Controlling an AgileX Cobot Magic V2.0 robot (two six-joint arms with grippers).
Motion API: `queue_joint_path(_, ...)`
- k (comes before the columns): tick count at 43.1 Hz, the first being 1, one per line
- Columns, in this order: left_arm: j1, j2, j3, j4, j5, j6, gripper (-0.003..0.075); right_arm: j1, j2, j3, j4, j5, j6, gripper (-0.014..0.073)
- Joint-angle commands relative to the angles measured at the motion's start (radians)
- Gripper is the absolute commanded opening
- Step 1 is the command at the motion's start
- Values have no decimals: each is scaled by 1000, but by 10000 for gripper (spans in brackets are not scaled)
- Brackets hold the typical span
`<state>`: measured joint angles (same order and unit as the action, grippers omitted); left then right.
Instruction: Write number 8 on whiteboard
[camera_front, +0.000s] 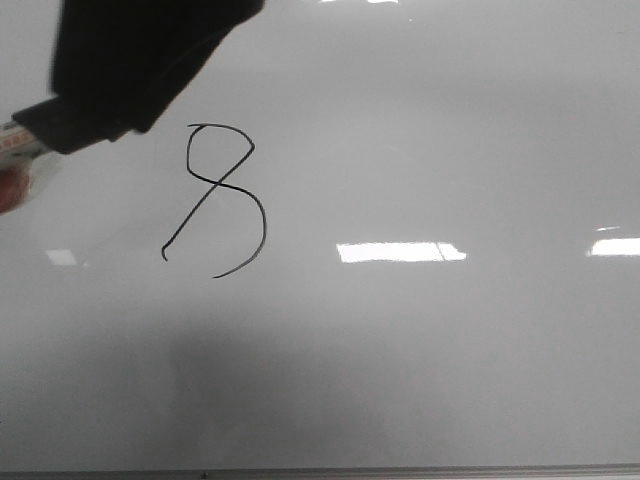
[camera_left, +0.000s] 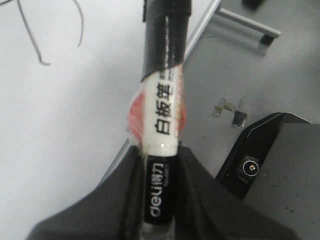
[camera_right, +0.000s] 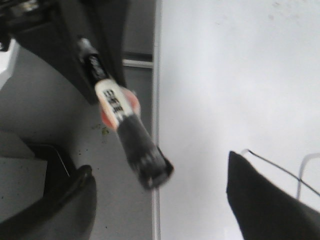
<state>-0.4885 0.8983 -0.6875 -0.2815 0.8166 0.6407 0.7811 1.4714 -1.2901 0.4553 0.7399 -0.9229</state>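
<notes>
My left gripper needs to let go of the marker on the whiteboard (camera_front: 10, 192) next to the 8, on the side away from the light reflections.
The number 8 (camera_front: 222, 195) is drawn in thin black line on the whiteboard (camera_front: 450, 350), slanted, with its lower loop unclosed. Part of it shows in the left wrist view (camera_left: 80, 25) and the right wrist view (camera_right: 280, 169). My left gripper (camera_left: 161, 155) is shut on a whiteboard marker (camera_left: 162, 110) with a white label and a black front part. The marker is lifted off the board near its edge. My right gripper (camera_right: 159, 162) is open, its fingers either side of the marker's black end (camera_right: 150, 167) without touching it. A dark finger (camera_front: 140, 60) hangs over the board left of the 8.
The board's thin metal edge (camera_front: 400, 472) runs along the front and also shows beside the marker (camera_left: 200, 35). Beyond it lie a grey surface with small debris (camera_left: 230, 110), a black device (camera_left: 270, 165) and a metal bar (camera_left: 250, 25). Light reflections (camera_front: 400, 251) lie right of the 8.
</notes>
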Motion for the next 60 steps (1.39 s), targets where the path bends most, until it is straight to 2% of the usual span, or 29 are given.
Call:
queue_joint_path(1, -7, 22, -30, 88, -99, -201, -21, -91, -102, 38, 25, -47, 78, 569)
queue_joint_path(8, -7, 71, -28, 281, -226, -491, -21, -276, -266, 256, 67, -137, 144, 566)
queue_joint_path(11, -7, 82, -23, 338, -290, -588, -21, -347, -354, 363, 100, -183, 183, 522)
queue_joint_path(16, 40, 86, 30, 416, -455, -760, -21, -456, -524, 543, 152, -265, 223, 348)
queue_joint_path(22, 174, 86, 129, 407, -620, -838, -21, -543, -700, 689, 192, -307, 223, 128)
queue_joint_path(28, 289, 86, 223, 335, -782, -843, -21, -563, -859, 780, 199, -323, 222, -76)
queue_joint_path(31, 306, 88, 273, 335, -912, -843, -21, -563, -911, 812, 199, -341, 222, -66)
queue_joint_path(33, 311, 108, 316, 335, -1075, -843, -20, -563, -940, 834, 199, -359, 222, -69)
queue_joint_path(39, 311, 216, 353, 367, -1326, -843, -20, -563, -953, 847, 201, -371, 222, -69)
queue_joint_path(44, 311, 343, 351, 334, -1526, -843, -20, -563, -953, 847, 201, -384, 222, -69)
queue_joint_path(49, 311, 463, 338, 236, -1601, -843, -20, -563, -953, 847, 201, -383, 222, -69)
queue_joint_path(60, 313, 589, 338, 235, -1630, -843, -20, -563, -953, 847, 201, -377, 222, -69)
